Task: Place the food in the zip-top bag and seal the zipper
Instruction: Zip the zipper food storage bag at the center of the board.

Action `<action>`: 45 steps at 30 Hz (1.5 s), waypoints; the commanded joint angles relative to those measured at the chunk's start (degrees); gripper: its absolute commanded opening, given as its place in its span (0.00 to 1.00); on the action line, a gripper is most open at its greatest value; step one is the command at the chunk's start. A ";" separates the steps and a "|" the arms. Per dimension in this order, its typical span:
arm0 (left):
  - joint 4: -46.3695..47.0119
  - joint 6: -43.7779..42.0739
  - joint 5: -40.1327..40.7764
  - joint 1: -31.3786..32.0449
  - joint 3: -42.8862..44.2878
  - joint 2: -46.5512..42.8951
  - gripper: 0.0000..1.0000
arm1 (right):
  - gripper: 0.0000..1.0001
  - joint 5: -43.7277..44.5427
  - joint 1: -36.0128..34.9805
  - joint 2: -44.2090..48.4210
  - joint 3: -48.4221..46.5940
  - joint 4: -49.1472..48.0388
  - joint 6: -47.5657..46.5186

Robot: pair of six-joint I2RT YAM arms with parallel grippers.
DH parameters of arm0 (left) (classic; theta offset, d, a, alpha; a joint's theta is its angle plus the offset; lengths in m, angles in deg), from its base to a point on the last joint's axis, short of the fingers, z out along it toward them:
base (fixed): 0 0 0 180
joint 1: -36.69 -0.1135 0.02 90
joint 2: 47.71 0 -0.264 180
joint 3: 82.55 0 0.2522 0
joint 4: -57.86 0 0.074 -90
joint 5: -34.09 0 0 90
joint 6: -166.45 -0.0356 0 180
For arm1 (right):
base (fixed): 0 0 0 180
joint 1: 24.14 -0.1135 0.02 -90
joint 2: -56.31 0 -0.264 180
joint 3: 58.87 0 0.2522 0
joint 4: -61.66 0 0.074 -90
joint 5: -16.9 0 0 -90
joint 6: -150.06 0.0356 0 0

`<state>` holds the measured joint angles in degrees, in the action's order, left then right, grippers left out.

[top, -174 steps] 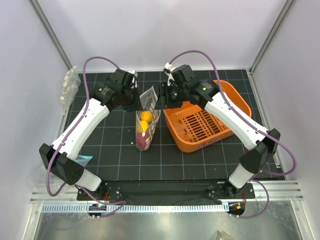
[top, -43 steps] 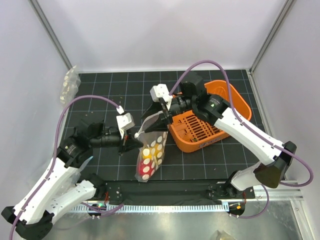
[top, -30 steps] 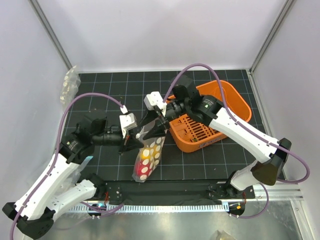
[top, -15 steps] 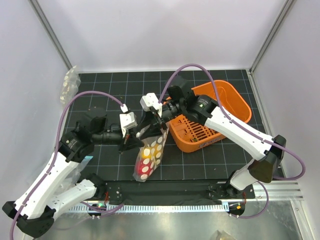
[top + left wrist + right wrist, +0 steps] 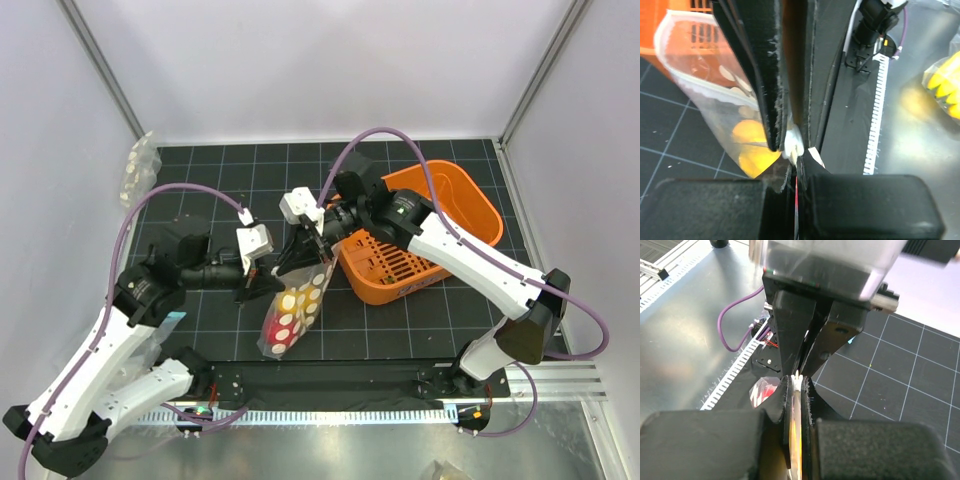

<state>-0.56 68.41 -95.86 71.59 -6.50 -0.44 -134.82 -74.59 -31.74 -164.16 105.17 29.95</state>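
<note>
Only the end of the zipper reaches the left gripper's fingers beside the right gripper, so the robot's left gripper should take the bag's corner (image 5: pixel 283 279) deeper before the robot stretches the zipper.
The zip-top bag (image 5: pixel 289 312), clear with white dots, hangs tilted over the mat between both grippers. The food (image 5: pixel 291 299) is inside it: yellow fruits above, a red one lower down. A yellow fruit (image 5: pixel 751 146) shows in the left wrist view and the red one (image 5: pixel 761 391) in the right wrist view. My left gripper (image 5: pixel 268 283) is shut on the zipper (image 5: pixel 793 145) at the bag's top edge. My right gripper (image 5: pixel 303 258) is shut on the same white strip (image 5: pixel 798 378), facing the left gripper, tips almost touching.
The orange slotted basket (image 5: pixel 425 232) stands right of the bag, under the right arm. Bundles of clear plastic (image 5: pixel 139 168) lie at the far left corner. A packet with yellow contents (image 5: pixel 946 90) lies on the metal sill beyond the toothed rail (image 5: pixel 330 414).
Both grippers carried the bag from the far middle toward the near side. The right gripper has closed in along the top edge toward the left gripper. The bag's bottom has swung left.
</note>
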 commanded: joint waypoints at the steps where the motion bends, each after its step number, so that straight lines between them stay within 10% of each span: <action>1: 0.90 -1.11 1.88 0.00 3.55 -2.00 0.00 | 0.01 -1.04 0.09 -0.19 -2.17 1.44 -2.06; 13: -3.76 -3.39 3.47 -0.09 5.13 -2.62 0.02 | 0.01 -1.48 2.91 0.07 -0.93 -1.01 -0.75; 24: -3.33 -3.74 4.26 -0.09 6.01 -1.04 0.44 | 0.01 -2.10 3.00 0.34 -0.76 -5.50 3.30; 31: -0.78 -4.45 6.54 -0.09 6.10 0.54 0.49 | 0.01 -2.45 3.00 0.25 -0.76 -6.99 4.97; 39: 1.24 -4.27 9.44 -0.09 8.29 3.18 0.28 | 0.01 -2.45 2.91 0.16 -0.41 -6.47 4.71; 42: 1.69 -3.83 10.06 -0.09 8.91 2.92 0.00 | 0.01 -2.27 3.08 0.07 -0.23 -5.94 4.27; 45: 1.95 -3.04 11.37 -0.09 9.79 1.87 0.00 | 0.01 -1.83 3.17 -0.02 -0.14 -5.50 3.74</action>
<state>-2.05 64.46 -86.35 71.59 0.01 3.03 -136.08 -71.53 -31.82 -164.23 100.52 34.52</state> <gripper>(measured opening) 0.011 0.086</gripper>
